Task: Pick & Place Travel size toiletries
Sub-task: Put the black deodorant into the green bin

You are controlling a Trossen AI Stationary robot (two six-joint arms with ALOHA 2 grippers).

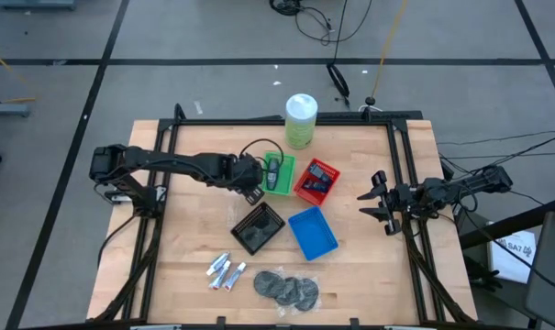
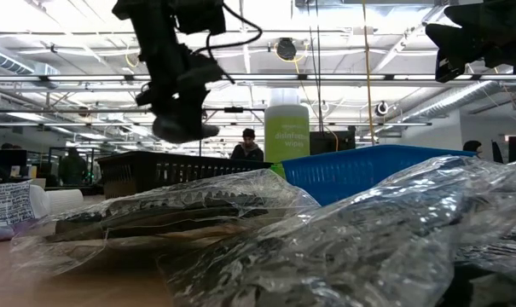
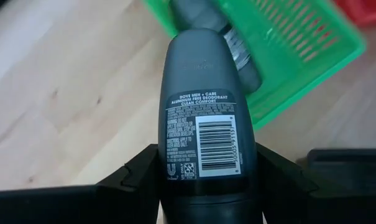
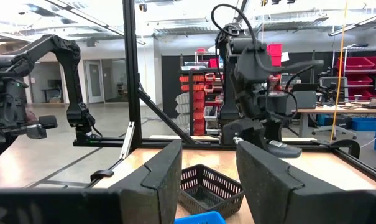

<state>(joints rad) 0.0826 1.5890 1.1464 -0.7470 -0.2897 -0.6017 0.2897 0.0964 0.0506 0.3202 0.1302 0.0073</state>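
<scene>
The dark grey oval bottle is in my left gripper. I should let go of it in the green tray (image 1: 284, 174) (image 3: 284, 56), between the second bottle and red tray.
My left gripper (image 1: 259, 179) is shut on a dark grey oval bottle (image 3: 203, 112) and holds it in the air at the near-left edge of the green tray (image 1: 279, 174). A second dark grey bottle (image 3: 237, 50) lies in that tray. Navy capped tubes (image 1: 319, 174) lie in the red tray (image 1: 316, 183). Three white tubes (image 1: 225, 271) and the bagged grey discs (image 1: 286, 289) lie on the table near its front edge. My right gripper (image 1: 374, 203) is open and empty at the table's right side. My left gripper pinches the bottle between its two fingers (image 3: 135, 171), one on each narrow side of its end nearest the wrist (image 3: 170, 165). The bottle runs on along the fingers, label side toward the camera. It is lifted clear, its free end (image 3: 197, 53) over the green tray's edge.
A black tray (image 1: 257, 226) and a blue tray (image 1: 312, 232) stand in front of the green and red ones. A tall pale-green canister (image 1: 301, 119) stands at the far edge. A black frame rail (image 1: 401, 174) runs beside the right gripper.
</scene>
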